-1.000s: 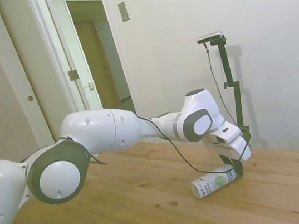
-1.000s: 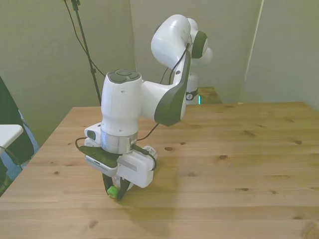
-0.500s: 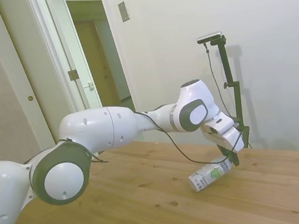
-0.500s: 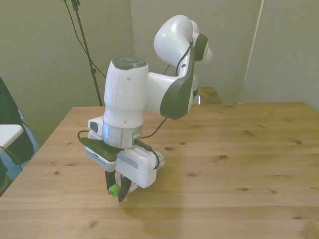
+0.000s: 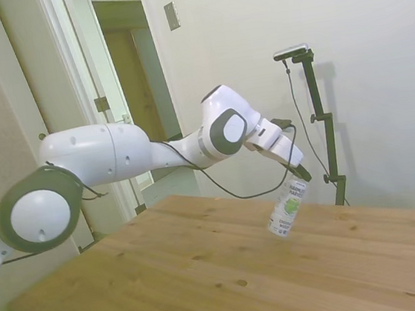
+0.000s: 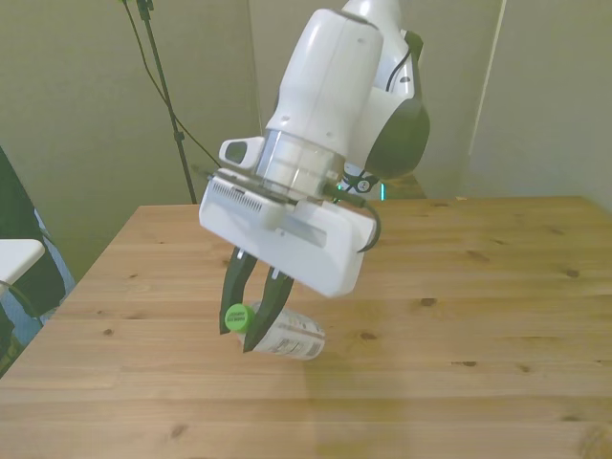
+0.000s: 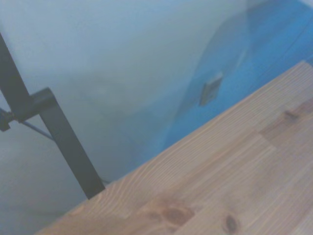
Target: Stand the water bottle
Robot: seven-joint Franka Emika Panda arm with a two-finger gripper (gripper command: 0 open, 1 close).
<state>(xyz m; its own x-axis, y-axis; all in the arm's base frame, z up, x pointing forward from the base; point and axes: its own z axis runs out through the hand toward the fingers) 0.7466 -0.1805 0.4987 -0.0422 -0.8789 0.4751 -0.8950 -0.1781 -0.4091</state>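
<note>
The robot's gripper should release the water bottle, now hanging tilted above the table, on the wooden table, slightly in from the table's edge (image 5: pixel 282 241) by the wall.
The water bottle (image 5: pixel 287 209) hangs in the air above the wooden table (image 5: pixel 210 280), tilted, with its neck up and its base lowest. Its white label with a green mark shows in the side view. My gripper (image 5: pixel 299 181) is shut on the bottle just below the cap. In the front view the green cap (image 6: pixel 234 317) sits between the dark fingers (image 6: pixel 235 283) of the gripper (image 6: pixel 251 321), and the bottle's body (image 6: pixel 287 335) slants away behind them. The wrist view shows only table, wall and a dark stand, not the bottle.
The table's far edge (image 7: pixel 161 156) meets a pale wall in the wrist view. An open doorway (image 5: pixel 134 80) lies behind the arm in the side view.
The arm has risen and swung the wrist up, lifting the bottle off the table. The bottle went from lying nearly flat to hanging steeply tilted, cap uppermost.
</note>
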